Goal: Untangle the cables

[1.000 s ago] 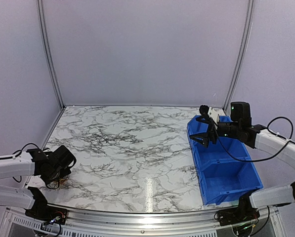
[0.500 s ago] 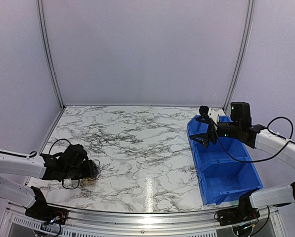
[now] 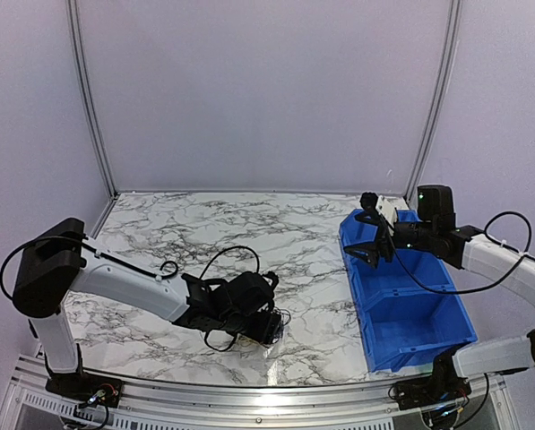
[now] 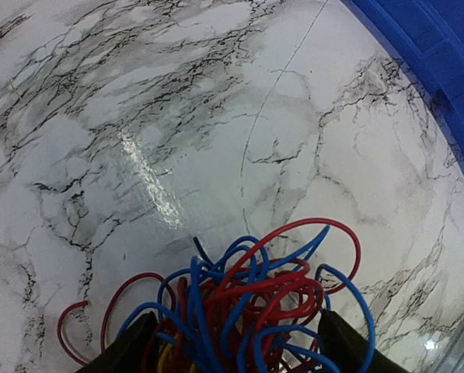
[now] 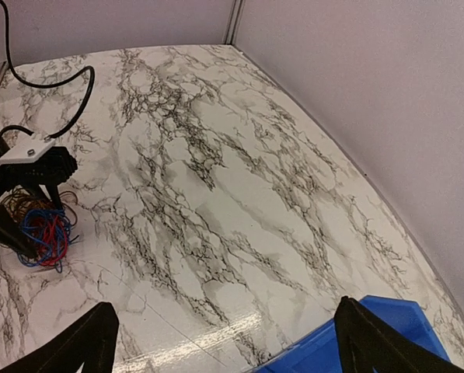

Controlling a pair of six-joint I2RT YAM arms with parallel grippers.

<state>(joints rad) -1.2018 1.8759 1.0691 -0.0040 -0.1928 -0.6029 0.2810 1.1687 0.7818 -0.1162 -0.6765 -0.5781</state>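
Observation:
My right gripper moves to the cables next and closes on a blue wire at the bundle's side (image 3: 283, 318) (image 5: 67, 237) that faces the blue bin.
The cables (image 4: 255, 303) are a tangled bundle of thin red and blue wires with a little yellow low down. They rest on the marble table between the two black fingers of my left gripper (image 4: 235, 342), which is shut on the bundle. In the top view this gripper (image 3: 271, 324) lies low at the table's front middle. The right wrist view shows the cables (image 5: 45, 229) far off at the left, under the left gripper. My right gripper (image 3: 372, 242) hangs open and empty over the bin's far left corner, its black fingers (image 5: 92, 334) spread wide.
A blue bin (image 3: 357, 287) with a divider stands at the table's right side; its edge (image 4: 434, 54) shows close to the cables in the left wrist view. The left arm's thick black cable (image 3: 227, 255) loops over the table. Grey walls close in the back and sides.
My left arm has swept from the table's left edge to the front middle, bringing the cable bundle along. The right arm has stayed still.

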